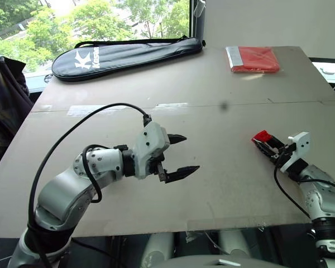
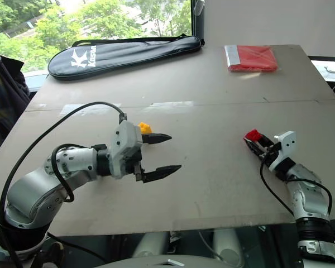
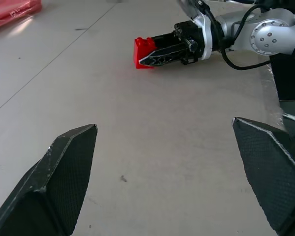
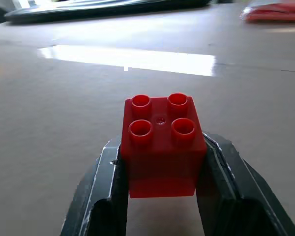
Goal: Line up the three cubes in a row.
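The red cube will go down from my right gripper onto the bare grey table [image 1: 235, 154], in the space between the ends of my two grippers.
A red studded cube [image 4: 160, 142] is held above the table at the right, pinched between the fingers of my right gripper [image 1: 259, 142], which is shut on it. In the left wrist view the same red cube [image 3: 143, 52] is held in the air at the right gripper's tips. My left gripper [image 2: 175, 151] hovers over the middle-left of the table, open, with nothing between its fingers [image 3: 69, 167]. A yellow cube [image 2: 145, 128] peeks out just behind the left gripper's upper finger, partly hidden by the wrist.
A long black racket bag [image 1: 123, 56] lies across the far left of the grey table [image 1: 212, 111]. A flat red packet [image 1: 254, 58] sits at the far right corner. A dark jacket [image 1: 5, 100] hangs beside the table's left edge.
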Motion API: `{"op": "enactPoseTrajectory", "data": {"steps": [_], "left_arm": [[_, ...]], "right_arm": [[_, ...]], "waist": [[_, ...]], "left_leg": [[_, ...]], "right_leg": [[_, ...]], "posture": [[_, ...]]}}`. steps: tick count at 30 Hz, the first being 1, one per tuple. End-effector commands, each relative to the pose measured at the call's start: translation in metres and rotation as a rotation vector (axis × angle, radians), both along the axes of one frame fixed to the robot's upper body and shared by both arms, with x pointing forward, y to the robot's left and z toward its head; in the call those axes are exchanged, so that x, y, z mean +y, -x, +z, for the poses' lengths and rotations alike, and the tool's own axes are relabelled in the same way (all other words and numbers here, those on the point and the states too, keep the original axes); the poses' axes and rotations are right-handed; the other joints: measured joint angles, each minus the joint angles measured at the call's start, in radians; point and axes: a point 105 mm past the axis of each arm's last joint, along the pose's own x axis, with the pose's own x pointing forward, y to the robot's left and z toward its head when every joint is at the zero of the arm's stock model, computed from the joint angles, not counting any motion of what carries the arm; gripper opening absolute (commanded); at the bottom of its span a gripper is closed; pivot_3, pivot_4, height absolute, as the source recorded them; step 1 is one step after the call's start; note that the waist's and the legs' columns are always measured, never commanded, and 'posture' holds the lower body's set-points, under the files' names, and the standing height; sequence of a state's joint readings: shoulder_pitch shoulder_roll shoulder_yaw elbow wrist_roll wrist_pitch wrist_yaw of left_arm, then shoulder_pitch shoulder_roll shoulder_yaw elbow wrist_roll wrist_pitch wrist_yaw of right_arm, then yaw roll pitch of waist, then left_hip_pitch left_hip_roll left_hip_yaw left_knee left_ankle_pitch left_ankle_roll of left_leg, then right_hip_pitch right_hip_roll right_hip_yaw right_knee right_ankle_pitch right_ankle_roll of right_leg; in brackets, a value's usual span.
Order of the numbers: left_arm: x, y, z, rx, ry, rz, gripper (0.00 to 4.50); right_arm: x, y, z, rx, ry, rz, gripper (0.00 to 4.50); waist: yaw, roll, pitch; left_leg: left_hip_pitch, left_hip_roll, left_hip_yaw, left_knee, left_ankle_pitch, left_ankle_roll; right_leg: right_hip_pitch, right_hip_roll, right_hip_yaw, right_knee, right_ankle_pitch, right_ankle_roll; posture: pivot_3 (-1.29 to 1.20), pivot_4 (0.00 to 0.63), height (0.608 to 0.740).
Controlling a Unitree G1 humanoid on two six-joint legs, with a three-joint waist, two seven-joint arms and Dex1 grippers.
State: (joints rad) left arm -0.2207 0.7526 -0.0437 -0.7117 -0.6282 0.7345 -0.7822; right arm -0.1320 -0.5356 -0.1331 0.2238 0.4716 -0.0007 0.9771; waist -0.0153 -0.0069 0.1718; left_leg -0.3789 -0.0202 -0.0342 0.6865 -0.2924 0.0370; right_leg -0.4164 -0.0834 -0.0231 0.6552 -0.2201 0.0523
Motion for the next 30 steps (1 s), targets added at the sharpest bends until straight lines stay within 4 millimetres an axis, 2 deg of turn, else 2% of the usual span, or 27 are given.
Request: {"op": "enactPoseTrajectory", "data": {"steps": [1,3,5,11,17,28,30], "left_arm": [[0.004,0.003,0.003,-0.034,0.001,-0.016,4.50],[0.005,0.004,0.001,-0.029,0.005,-0.018,4.50],[0.006,0.006,-0.002,-0.022,-0.001,-0.020,4.50],[0.010,0.009,-0.012,-0.014,-0.017,-0.009,4.50],[0.014,0.016,-0.012,-0.018,-0.010,0.006,4.50],[0.016,0.021,-0.012,-0.029,0.010,0.007,4.50],[0.014,0.020,-0.012,-0.029,0.015,0.000,4.50]], "right_arm": [[0.019,0.022,-0.001,0.005,0.078,0.292,1.31],[0.024,0.035,-0.009,0.020,0.147,0.450,1.31],[0.027,0.038,-0.009,0.021,0.159,0.537,1.31],[0.038,0.015,0.003,-0.004,0.214,0.719,1.31],[0.046,-0.006,0.008,-0.025,0.267,0.768,1.31],[0.042,-0.006,0.008,-0.034,0.293,0.789,1.31],[0.039,-0.006,0.006,-0.019,0.316,0.788,2.36]], "waist": [[0.002,0.000,0.000],[0.003,-0.001,0.001],[0.003,-0.001,0.001],[0.001,-0.005,0.007],[0.005,-0.006,0.008],[0.005,-0.005,0.008],[0.005,-0.005,0.008]], "left_leg": [[0.000,0.000,0.000,0.000,0.000,0.000],[0.000,0.001,-0.001,0.000,0.000,0.000],[0.000,0.001,-0.001,0.000,0.000,0.000],[0.000,0.001,0.000,0.001,0.000,-0.001],[-0.002,0.001,-0.002,0.000,0.002,-0.004],[-0.005,0.001,-0.002,-0.001,0.003,-0.006],[-0.005,0.001,-0.002,-0.001,0.003,-0.006]], "right_leg": [[0.000,0.000,0.000,0.000,-0.001,-0.002],[0.000,0.000,-0.001,0.001,-0.001,-0.002],[0.000,0.000,-0.002,0.001,-0.001,-0.003],[0.000,0.000,-0.001,0.000,-0.001,-0.003],[0.000,-0.002,-0.004,-0.001,-0.001,-0.003],[0.000,-0.005,-0.004,-0.011,0.002,0.001],[0.000,-0.005,-0.004,-0.010,0.002,0.001]], "posture": [[0.00,0.150,0.694],[0.00,0.150,0.694],[0.00,0.150,0.694],[0.00,0.150,0.694],[0.00,0.150,0.694],[0.00,0.150,0.694],[0.00,0.150,0.694]]}}
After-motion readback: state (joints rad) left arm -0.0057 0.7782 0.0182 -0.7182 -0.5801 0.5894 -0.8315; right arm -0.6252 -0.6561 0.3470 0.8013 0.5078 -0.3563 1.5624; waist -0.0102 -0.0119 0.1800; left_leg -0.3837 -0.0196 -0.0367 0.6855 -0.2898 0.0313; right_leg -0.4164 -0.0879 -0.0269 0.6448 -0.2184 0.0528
